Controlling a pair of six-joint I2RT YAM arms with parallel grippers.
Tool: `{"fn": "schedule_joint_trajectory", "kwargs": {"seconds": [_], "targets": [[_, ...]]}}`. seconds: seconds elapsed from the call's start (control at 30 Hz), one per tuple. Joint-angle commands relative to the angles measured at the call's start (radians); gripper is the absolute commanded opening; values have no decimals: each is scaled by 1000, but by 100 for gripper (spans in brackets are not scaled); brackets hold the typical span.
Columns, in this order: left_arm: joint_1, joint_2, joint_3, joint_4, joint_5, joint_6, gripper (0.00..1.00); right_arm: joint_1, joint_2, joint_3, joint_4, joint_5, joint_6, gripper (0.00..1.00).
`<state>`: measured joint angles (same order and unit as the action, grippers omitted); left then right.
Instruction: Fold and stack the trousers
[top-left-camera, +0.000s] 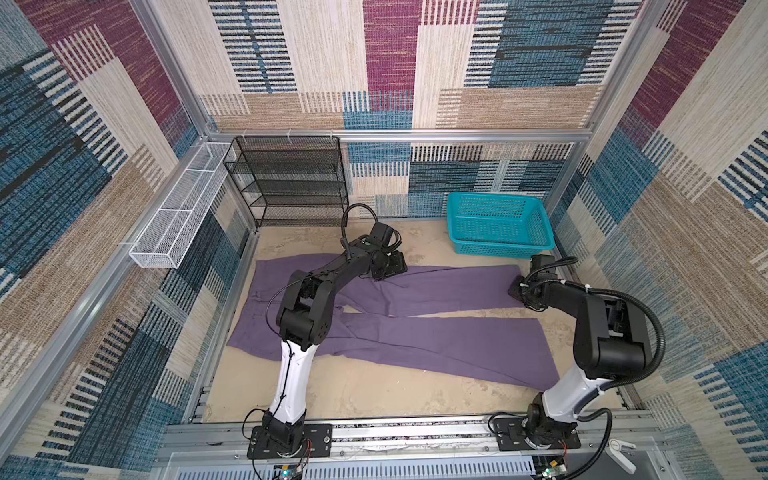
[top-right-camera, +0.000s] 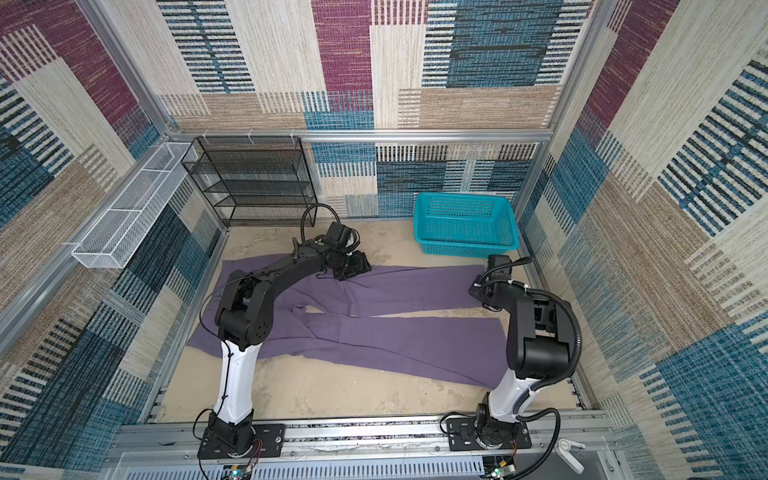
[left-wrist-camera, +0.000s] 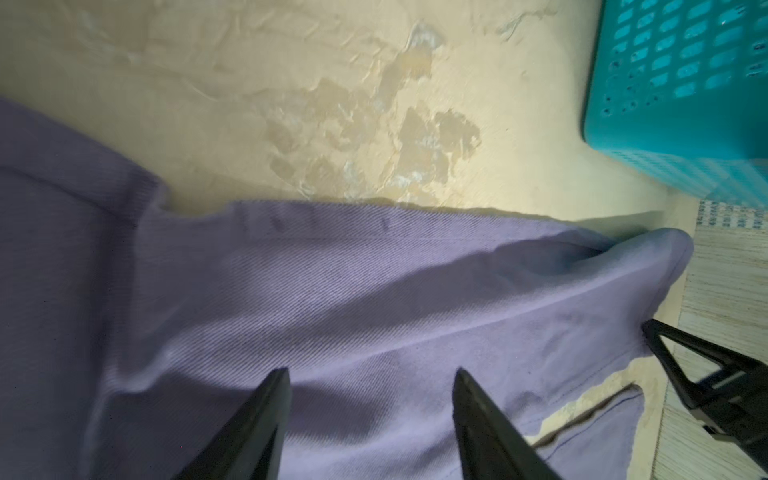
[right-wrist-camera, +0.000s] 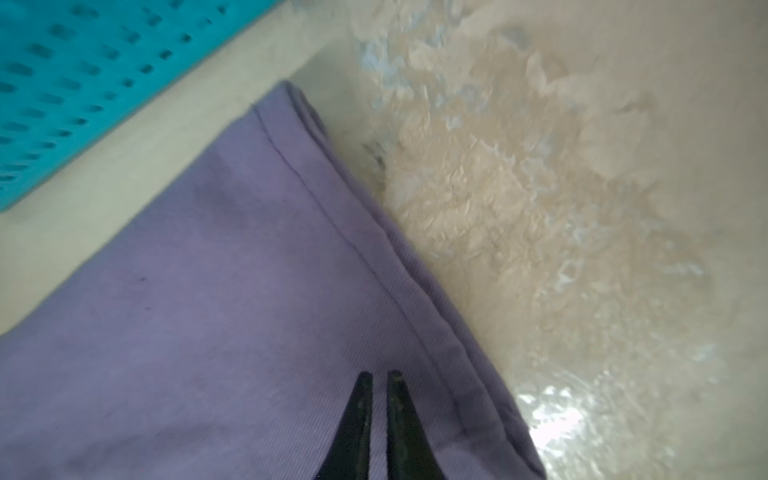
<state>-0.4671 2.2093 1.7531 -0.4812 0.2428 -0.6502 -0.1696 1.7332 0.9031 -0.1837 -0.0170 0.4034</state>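
Observation:
I see a gap between the far leg and the near leg, so next I pinch the far leg mid-length (top-left-camera: 395, 288) with my left gripper while my right gripper pulls its cuff closer.
The muted-purple trousers (top-left-camera: 436, 340) (top-right-camera: 395, 336) lie flat on the beige table, waist at the left and both legs running right. My left gripper (top-left-camera: 390, 268) (top-right-camera: 355, 266) hangs over the far leg's upper edge near the middle. In the left wrist view it (left-wrist-camera: 372, 372) stands open just above the cloth (left-wrist-camera: 332, 291). My right gripper (top-left-camera: 515, 289) (top-right-camera: 476, 289) is down at the far leg's cuff. In the right wrist view its fingertips (right-wrist-camera: 380, 374) are almost together beside the hem, with a thin strip of purple cloth (right-wrist-camera: 208, 291) between them.
A teal basket (top-left-camera: 498, 245) (top-right-camera: 461, 247) (left-wrist-camera: 685, 83) (right-wrist-camera: 83, 83) stands at the back right, just beyond the far cuff. A black mesh shelf (top-left-camera: 291, 183) stands at the back left. A white wire tray (top-left-camera: 178, 212) hangs on the left wall.

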Motion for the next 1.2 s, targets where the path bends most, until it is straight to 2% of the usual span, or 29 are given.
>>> {"fn": "schedule_joint_trajectory", "kwargs": {"seconds": [0.0,0.17,0.3,0.43,0.57,0.63,0.7,0.8,0.97,1.07,1.17], "targets": [[-1,10,-8,22,24,-18,68,2,27,-13,14,-8,15,13],[-1,10,-9,27,27,-11,79,1,-38,-87,-21,4,29,13],[-1,22,5,29,32,-9,86,1,-163,-206,-81,-31,75,16],[-1,50,31,29,54,-14,89,-20,-307,-276,-124,-34,107,18],[-2,72,40,29,70,-17,88,-85,-321,-216,-137,-63,96,19],[-4,71,29,33,66,-10,81,-94,-293,-145,-144,-70,87,21],[-3,63,4,42,60,-5,65,-101,-252,-56,-150,-81,82,25],[-3,48,-36,53,55,-5,49,-114,-193,57,-136,-114,79,33],[-4,24,-74,66,59,-3,39,-120,-38,215,-169,-208,52,47],[-3,8,-83,58,46,10,32,-121,15,230,-171,-216,50,53],[-3,0,-84,46,30,24,30,-127,55,229,-189,-215,33,57]]}}
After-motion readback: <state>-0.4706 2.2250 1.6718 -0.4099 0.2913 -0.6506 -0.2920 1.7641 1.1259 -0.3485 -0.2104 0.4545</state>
